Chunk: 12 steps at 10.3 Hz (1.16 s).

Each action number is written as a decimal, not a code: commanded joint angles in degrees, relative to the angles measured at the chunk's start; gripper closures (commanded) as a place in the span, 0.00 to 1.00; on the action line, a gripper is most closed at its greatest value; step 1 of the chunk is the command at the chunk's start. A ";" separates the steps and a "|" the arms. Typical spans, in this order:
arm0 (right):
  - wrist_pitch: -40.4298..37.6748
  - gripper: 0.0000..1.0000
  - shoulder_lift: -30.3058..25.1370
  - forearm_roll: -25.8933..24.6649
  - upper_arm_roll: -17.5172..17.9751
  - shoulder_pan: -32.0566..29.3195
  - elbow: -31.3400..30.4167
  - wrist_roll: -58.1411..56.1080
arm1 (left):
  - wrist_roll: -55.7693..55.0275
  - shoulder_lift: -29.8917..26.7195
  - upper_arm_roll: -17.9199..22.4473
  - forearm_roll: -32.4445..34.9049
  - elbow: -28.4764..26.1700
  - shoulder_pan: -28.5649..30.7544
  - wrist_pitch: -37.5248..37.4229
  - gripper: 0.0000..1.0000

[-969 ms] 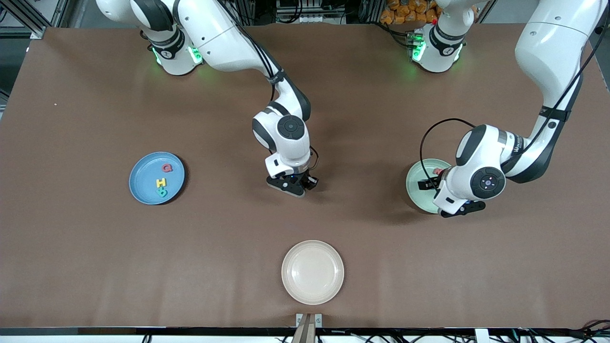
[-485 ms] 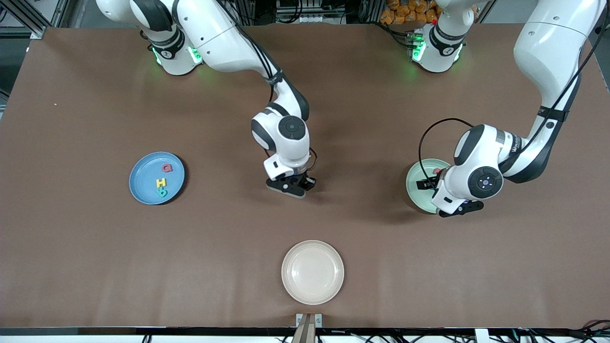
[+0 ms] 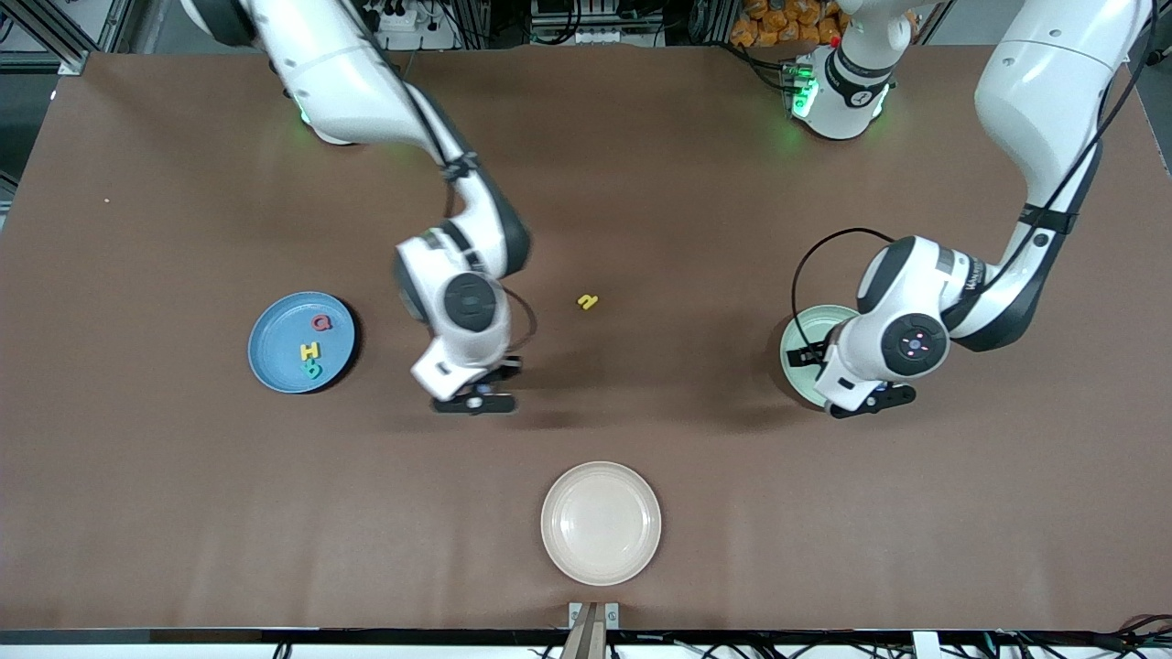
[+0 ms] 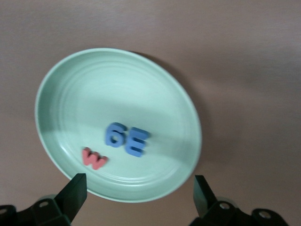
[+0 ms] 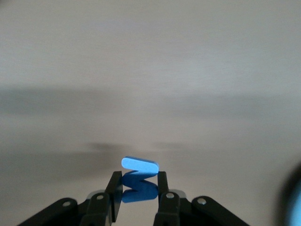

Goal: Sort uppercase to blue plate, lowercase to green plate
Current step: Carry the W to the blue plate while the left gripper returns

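Next, my right gripper lets go of the blue uppercase letter next to the yellow H, on the side [image 3: 334,340] facing the green plate.
My right gripper [image 5: 138,181] is shut on the larger blue uppercase letter [image 5: 139,165] and hangs over bare table [image 3: 476,395] beside the blue plate [image 3: 275,361]. That plate holds a red Q [image 3: 320,322], a yellow H [image 3: 310,350] and a teal R [image 3: 311,370]. My left gripper [image 4: 139,188] is open and empty over the green plate [image 4: 70,94], which holds a red w [image 4: 94,158] and blue lowercase letters [image 4: 128,139]. In the front view the left wrist hides most of the green plate [image 3: 798,343]. A small yellow lowercase letter [image 3: 588,301] lies on the table between the two plates.
A cream plate [image 3: 632,558] with nothing on it sits nearer to the front camera, midway along the table. The brown table [image 3: 183,513] stretches wide around all three plates.
The right arm has swung from the table's middle toward the blue plate, carrying the blue letter and uncovering the yellow letter. The left arm has drifted slightly over the green plate.
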 commanded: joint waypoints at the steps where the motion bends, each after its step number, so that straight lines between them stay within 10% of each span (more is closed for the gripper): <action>1: 7.49 0.96 -16.24 -0.75 -5.04 -1.31 -22.71 -13.88 | -6.37 1.90 0.26 -0.64 3.28 -6.83 -0.15 0.00; 5: 27.36 0.95 -25.34 -0.66 -18.84 -1.31 -45.01 -32.19 | -18.33 6.12 0.35 -0.55 8.13 -17.47 1.50 0.00; 9: 36.72 0.94 -24.91 -0.66 -20.62 -2.46 -50.49 -33.98 | -30.63 9.89 0.53 -0.55 10.93 -26.09 7.14 0.00; 12: 36.37 0.70 -25.17 -0.66 -20.63 -2.46 -50.40 -33.71 | -39.25 12.36 4.63 -0.81 13.23 -33.62 10.20 0.00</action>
